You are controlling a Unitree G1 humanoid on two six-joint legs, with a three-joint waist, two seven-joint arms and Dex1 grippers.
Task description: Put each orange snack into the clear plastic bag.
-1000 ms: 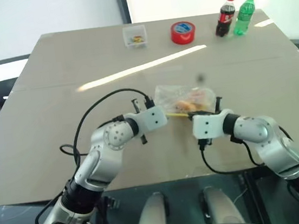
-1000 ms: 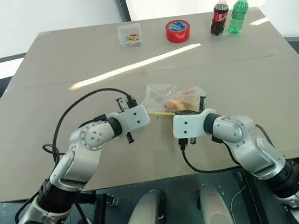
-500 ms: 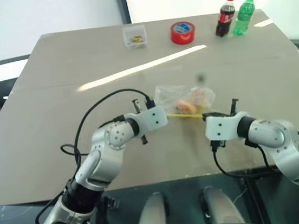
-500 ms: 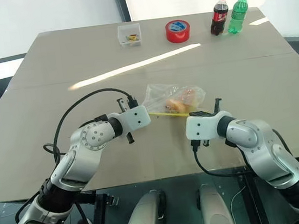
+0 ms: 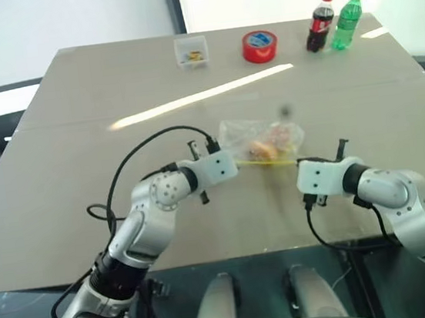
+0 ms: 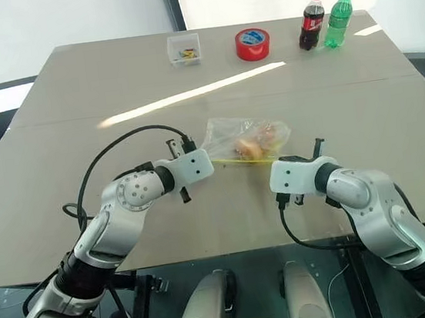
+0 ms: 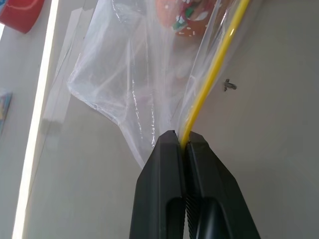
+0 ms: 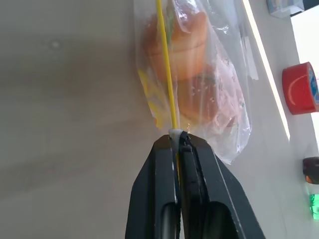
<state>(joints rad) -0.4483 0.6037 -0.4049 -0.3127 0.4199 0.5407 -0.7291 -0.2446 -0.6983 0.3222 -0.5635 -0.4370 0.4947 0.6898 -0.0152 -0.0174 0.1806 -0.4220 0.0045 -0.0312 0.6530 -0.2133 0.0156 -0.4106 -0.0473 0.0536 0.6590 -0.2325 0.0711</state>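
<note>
The robot's left gripper should release the clear plastic bag on the table (image 5: pixel 252 124) just short of the bright streak of light. The bag now lies mid-table.
The clear plastic bag (image 5: pixel 260 139) lies mid-table with its yellow strip (image 5: pixel 263 163) stretched along the near edge. Through the plastic two orange snacks show inside it, one (image 8: pixel 187 42) close to the strip and another (image 8: pixel 212 97) beside it; they appear as an orange lump (image 5: pixel 263 150) from the head. My left gripper (image 7: pixel 180 137) is shut on the strip's left end. At the strip's other end my right gripper (image 8: pixel 177 135) is shut on the bag's slider. Both hands sit just in front of the bag, left gripper (image 5: pixel 233 163), right gripper (image 5: pixel 298 166).
Along the far edge stand a small clear tub (image 5: pixel 191 51), a red tape roll (image 5: pixel 260 46), a cola bottle (image 5: pixel 320 21) and a green bottle (image 5: pixel 347 20). A black cable (image 5: pixel 145 148) loops over the left arm.
My right gripper has moved to the right with the bag's slider in it, zipping the yellow strip shut. The left gripper and the bag have stayed in place.
</note>
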